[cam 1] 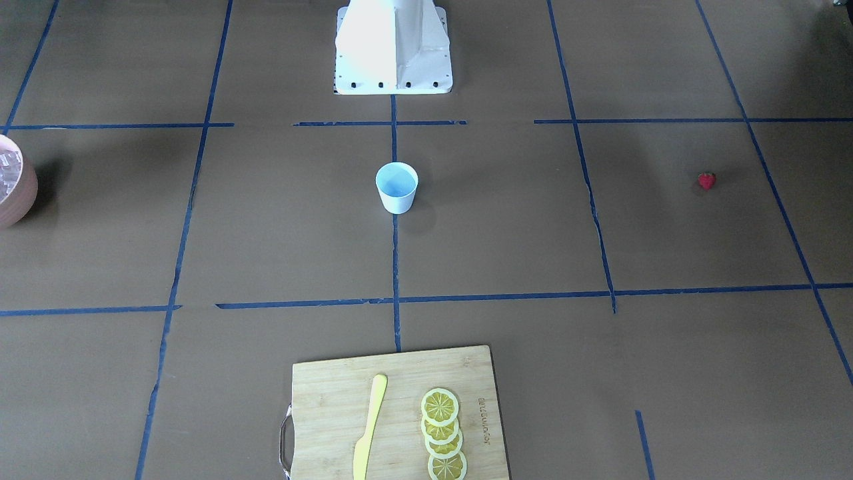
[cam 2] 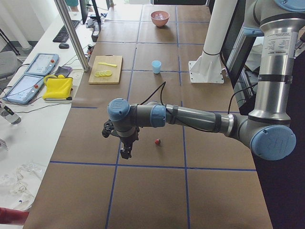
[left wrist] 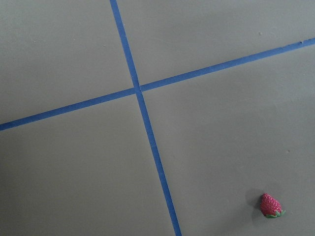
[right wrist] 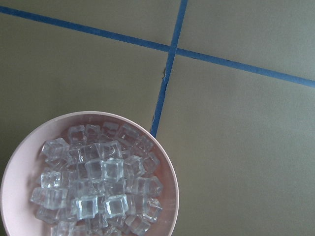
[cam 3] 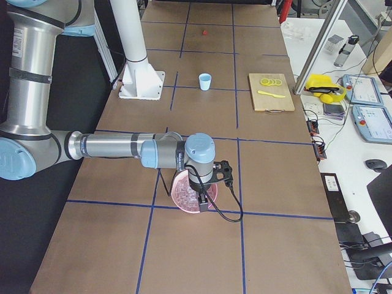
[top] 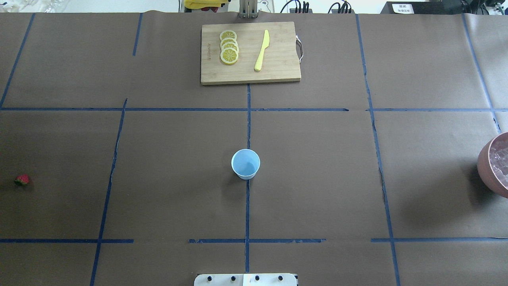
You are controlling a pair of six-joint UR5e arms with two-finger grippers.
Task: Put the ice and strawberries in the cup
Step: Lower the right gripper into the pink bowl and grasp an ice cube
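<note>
A clear ice cube near the middle of the pile [cam 1: 7, 171] [right wrist: 112, 169] in the pinkish bowl should be gripped next, once I have lowered my right gripper to it.
The white cup [top: 245, 164] with a light-blue inside stands upright at the table's middle, also seen in the front view [cam 1: 396, 188]. One tiny red strawberry [top: 22, 180] lies far out on my left side; it is low right in the left wrist view [left wrist: 271, 206]. My left gripper [cam 2: 126, 152] hangs a short way beside the strawberry [cam 2: 157, 141]; I cannot tell if it is open. Ice [right wrist: 98, 182] fills a pinkish bowl [right wrist: 29, 137] at the far right [top: 485, 167]. My right gripper [cam 3: 204, 200] hovers over that bowl; its state cannot be told.
A wooden cutting board [top: 278, 71] at the far middle edge carries several lemon slices [top: 229, 47] and a yellow knife [top: 262, 51]. The robot's white base [cam 1: 393, 47] stands behind the cup. Blue tape lines cross the brown table.
</note>
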